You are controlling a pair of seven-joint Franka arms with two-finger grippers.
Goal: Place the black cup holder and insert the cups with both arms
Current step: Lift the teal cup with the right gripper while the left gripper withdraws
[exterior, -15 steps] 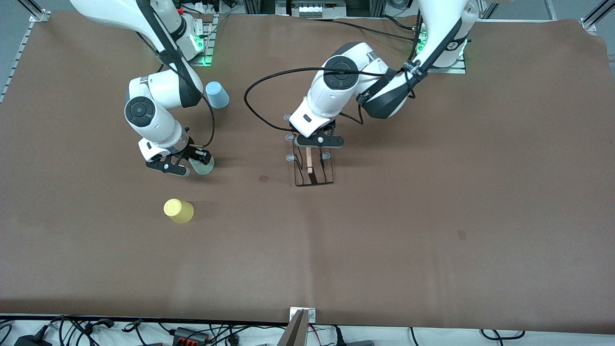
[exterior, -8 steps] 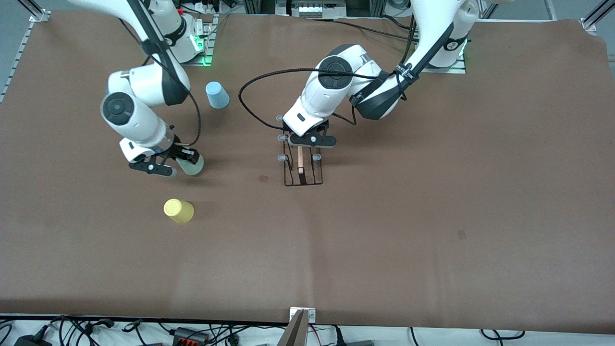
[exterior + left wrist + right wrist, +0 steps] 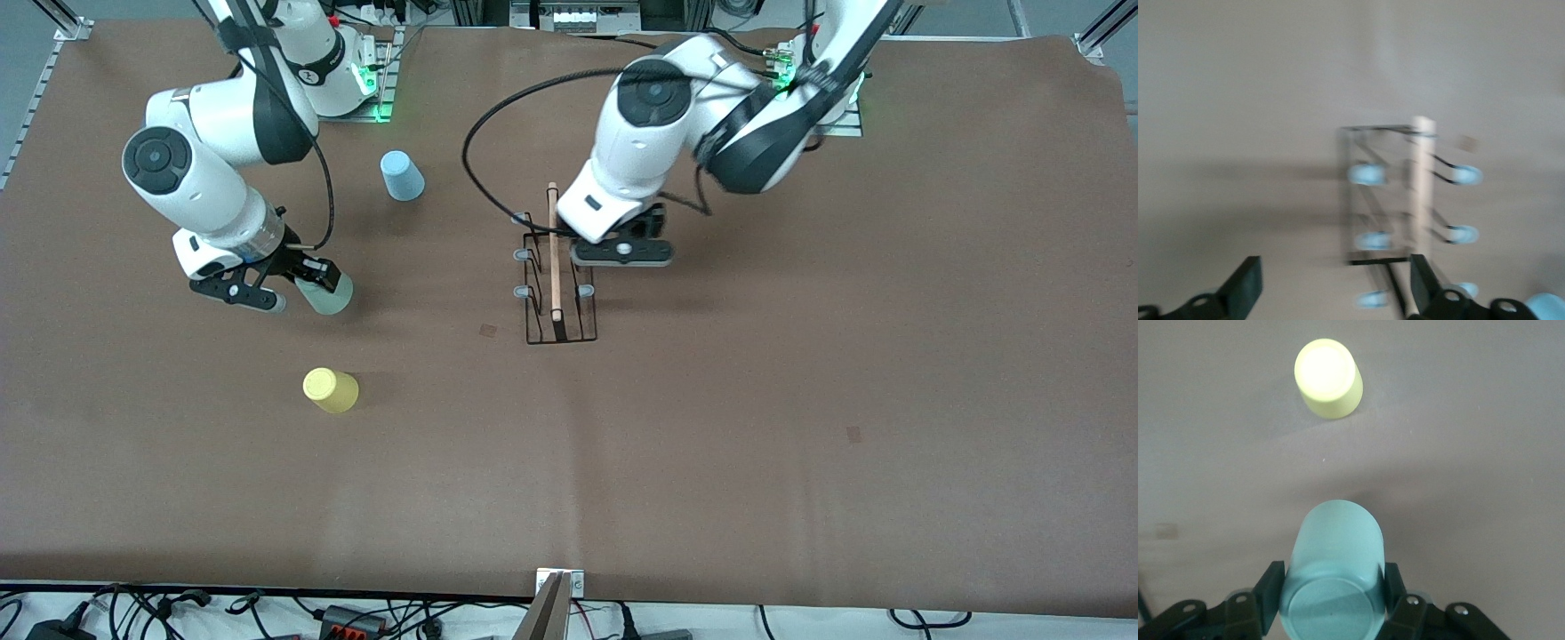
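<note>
Next, I release the mint green cup from my right gripper on the cup holder's corner prong (image 3: 522,233) nearest the light blue cup.
The black cup holder (image 3: 558,302) stands on the brown table near its middle, with its wooden rod handle (image 3: 553,253) on top. It also shows in the left wrist view (image 3: 1386,193). My left gripper (image 3: 620,255) is open and empty, up beside the holder on the side toward the left arm's end; it also shows in its wrist view (image 3: 1333,290). My right gripper (image 3: 298,283) is shut on the mint green cup (image 3: 327,295) and holds it tilted above the table; both show in the right wrist view, gripper (image 3: 1331,590) and cup (image 3: 1335,547). The yellow cup (image 3: 331,390) stands upside down; it also shows in the right wrist view (image 3: 1328,379).
The light blue cup (image 3: 402,175) stands upside down near the right arm's base. Cables and a metal bracket (image 3: 556,597) lie along the table's front edge. Small dark marks (image 3: 488,330) dot the table cover.
The left gripper moved the holder slightly toward the right arm's end, let go of its handle and rose beside it. The right gripper carried the mint cup up and toward the right arm's end.
</note>
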